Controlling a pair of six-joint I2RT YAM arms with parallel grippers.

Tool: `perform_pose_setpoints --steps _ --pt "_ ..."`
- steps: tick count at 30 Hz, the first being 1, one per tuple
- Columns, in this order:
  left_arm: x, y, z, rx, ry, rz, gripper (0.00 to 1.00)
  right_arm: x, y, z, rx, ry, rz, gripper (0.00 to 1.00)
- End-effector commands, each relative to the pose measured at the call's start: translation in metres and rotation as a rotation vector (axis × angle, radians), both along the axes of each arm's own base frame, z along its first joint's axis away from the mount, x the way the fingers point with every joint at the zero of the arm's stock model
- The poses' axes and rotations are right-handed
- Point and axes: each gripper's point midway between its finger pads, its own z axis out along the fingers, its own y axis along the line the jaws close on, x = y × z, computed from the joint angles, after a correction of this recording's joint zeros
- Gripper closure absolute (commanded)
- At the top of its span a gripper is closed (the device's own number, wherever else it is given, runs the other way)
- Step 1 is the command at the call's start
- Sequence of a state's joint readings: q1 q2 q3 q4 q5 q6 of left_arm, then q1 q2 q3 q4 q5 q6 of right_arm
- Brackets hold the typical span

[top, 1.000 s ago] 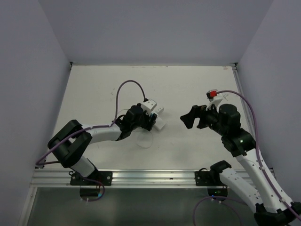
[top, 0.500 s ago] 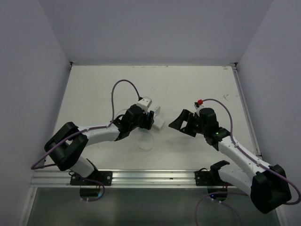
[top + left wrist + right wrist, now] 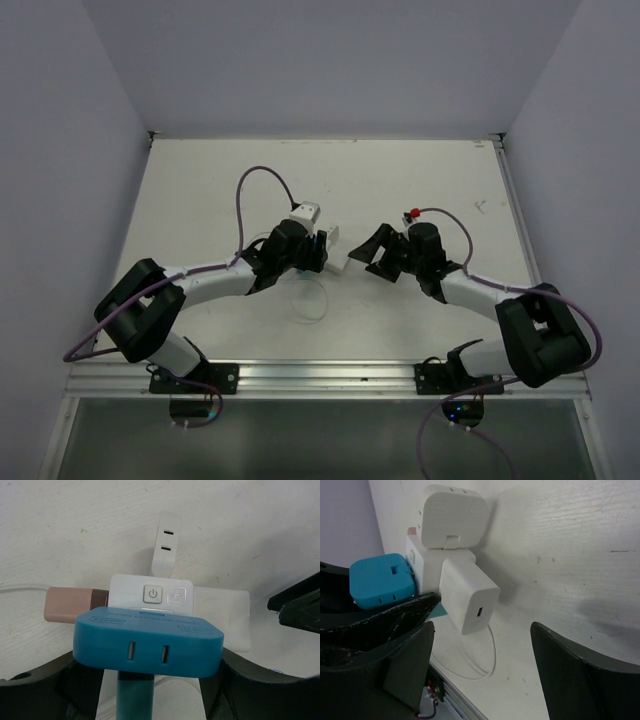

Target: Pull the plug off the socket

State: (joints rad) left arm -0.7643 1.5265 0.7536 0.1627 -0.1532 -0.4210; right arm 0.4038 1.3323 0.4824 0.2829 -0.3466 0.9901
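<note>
The blue plug is plugged into the white socket block and my left gripper's fingers are below it, so that gripper should hold the block itself (image 3: 151,594) before my right gripper pulls out the charger plug.
The white socket block (image 3: 152,594) lies on the table with a power button on its face. A blue plug (image 3: 147,647) sits on its near side, a pink plug (image 3: 67,605) on its left, and a flat white plug (image 3: 167,542) on its far side. A white USB charger plug (image 3: 470,597) sticks out towards the right arm. My left gripper's fingers are below the blue plug, one finger on each side of the white socket block. My right gripper (image 3: 482,627) is open, just short of the charger plug. The top view shows the cluster (image 3: 328,240) between both grippers (image 3: 375,250).
A thin white cable loop (image 3: 310,298) lies on the table in front of the cluster and also shows in the right wrist view (image 3: 490,655). An aluminium rail (image 3: 320,375) runs along the near edge. Grey walls close in the table on three sides.
My right arm has swung left and lower, bringing its open gripper up to the plug cluster. My left gripper has shifted slightly up and left with the cluster.
</note>
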Motion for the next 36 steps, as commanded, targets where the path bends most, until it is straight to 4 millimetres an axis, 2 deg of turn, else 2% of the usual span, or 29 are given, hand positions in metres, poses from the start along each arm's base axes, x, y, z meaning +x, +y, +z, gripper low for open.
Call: perform_pose_setpoints --steps 1,9,10,14,17,19,20,22,23,24,26,29,30,31,33,34,36 --pt "0.019 -0.018 0.044 -0.119 -0.085 0.03 0.98 0.019 0.019 0.028 0.116 -0.093 0.025 0.19" --pt "0.023 -0.022 0.044 -0.131 -0.074 0.036 0.98 0.023 0.038 0.019 0.173 -0.087 0.085 0.22" --pt "0.023 -0.022 0.044 -0.131 -0.072 0.039 0.98 0.022 0.04 0.011 0.174 -0.065 0.088 0.23" --pt "0.023 -0.024 0.043 -0.143 -0.061 0.05 0.98 0.022 0.048 0.005 0.218 -0.063 0.105 0.27" --pt "0.023 -0.025 0.043 -0.148 -0.055 0.054 0.98 0.022 0.052 0.004 0.258 -0.075 0.112 0.37" --pt "0.024 -0.026 0.042 -0.149 -0.05 0.054 0.98 0.023 0.056 0.011 0.304 -0.098 0.121 0.43" --pt "0.024 -0.026 0.041 -0.15 -0.047 0.052 0.97 0.023 0.057 0.009 0.313 -0.091 0.123 0.5" --pt "0.024 -0.027 0.04 -0.151 -0.047 0.051 0.95 0.023 0.06 0.017 0.348 -0.11 0.139 0.59" --pt "0.023 -0.027 0.039 -0.151 -0.043 0.049 0.94 0.023 0.061 0.015 0.357 -0.101 0.139 0.69" --pt "0.023 -0.028 0.039 -0.153 -0.042 0.047 0.92 0.024 0.061 0.02 0.384 -0.11 0.132 0.74" --pt "0.022 -0.028 0.039 -0.156 -0.042 0.043 0.84 0.024 0.062 0.022 0.409 -0.114 0.125 0.87" --pt "0.022 -0.027 0.038 -0.152 -0.039 0.044 0.69 0.024 0.063 0.022 0.442 -0.107 0.125 1.0" --pt "0.022 -0.026 0.039 -0.152 -0.043 0.048 0.66 0.024 0.064 0.022 0.456 -0.104 0.126 1.0" --pt "0.021 -0.024 0.037 -0.145 -0.041 0.055 0.58 0.024 0.064 0.023 0.464 -0.106 0.125 1.0" --pt "0.022 -0.019 0.039 -0.139 -0.053 0.072 0.52 0.024 0.064 0.025 0.476 -0.109 0.119 1.0" --pt "0.022 -0.016 0.039 -0.129 -0.058 0.078 0.44 0.024 0.063 0.025 0.476 -0.111 0.117 1.0" --pt "0.021 -0.011 0.042 -0.125 -0.073 0.088 0.35 0.025 0.062 0.024 0.467 -0.112 0.108 1.0"
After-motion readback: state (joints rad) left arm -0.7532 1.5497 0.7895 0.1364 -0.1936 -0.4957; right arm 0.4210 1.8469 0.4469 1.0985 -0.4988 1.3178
